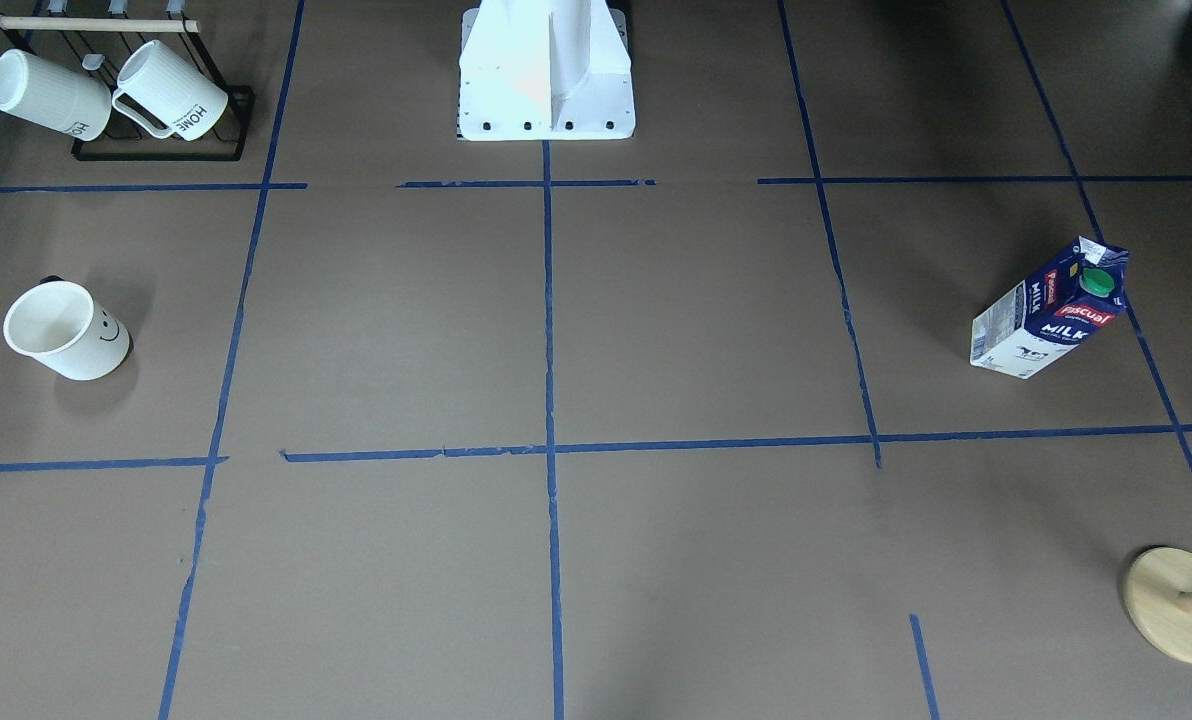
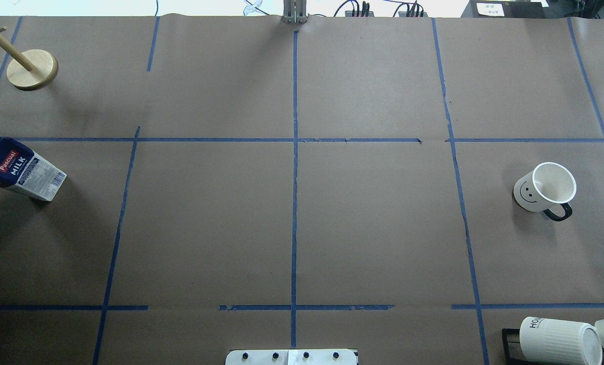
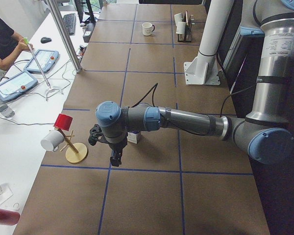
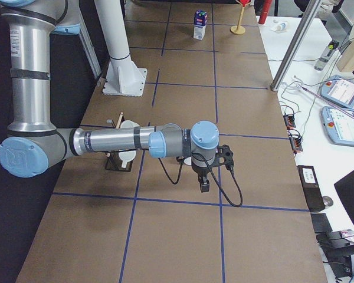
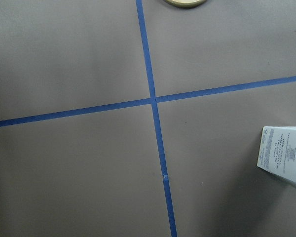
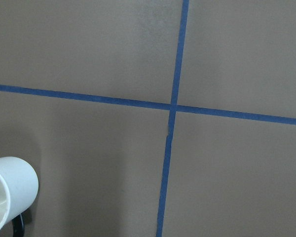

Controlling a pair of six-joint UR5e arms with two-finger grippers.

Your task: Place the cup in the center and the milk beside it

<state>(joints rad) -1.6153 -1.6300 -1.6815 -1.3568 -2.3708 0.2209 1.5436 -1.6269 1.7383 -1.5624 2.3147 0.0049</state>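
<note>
Next, my right gripper closes on the cup's rim [image 1: 11, 312] [image 6: 8, 203], on the side that faces away from the milk, with one finger inside the cup.
The cup [image 1: 66, 330] stands upright on the robot's right side, smiley face showing; it also shows in the overhead view [image 2: 545, 188] and at the right wrist view's lower left corner [image 6: 10, 197]. The milk [image 1: 1051, 310] stands upright on the robot's left side [image 2: 21, 170]; its base edge shows in the left wrist view [image 5: 286, 158]. The center [image 2: 295, 140] is bare. My left gripper [image 3: 115, 159] hangs above the table beside the milk. My right gripper [image 4: 205, 186] hangs above the table near the cup. I cannot tell whether either is open or shut.
A black rack with ribbed "HOME" mugs [image 1: 156, 100] stands at the near right corner [image 2: 560, 339]. A wooden peg stand [image 1: 1181, 605] stands at the far left [image 2: 32, 69], with a red cup [image 3: 64, 121] hung on it. The robot base [image 1: 546, 70] stands mid-edge. An operator [image 3: 2, 39] sits beyond the table.
</note>
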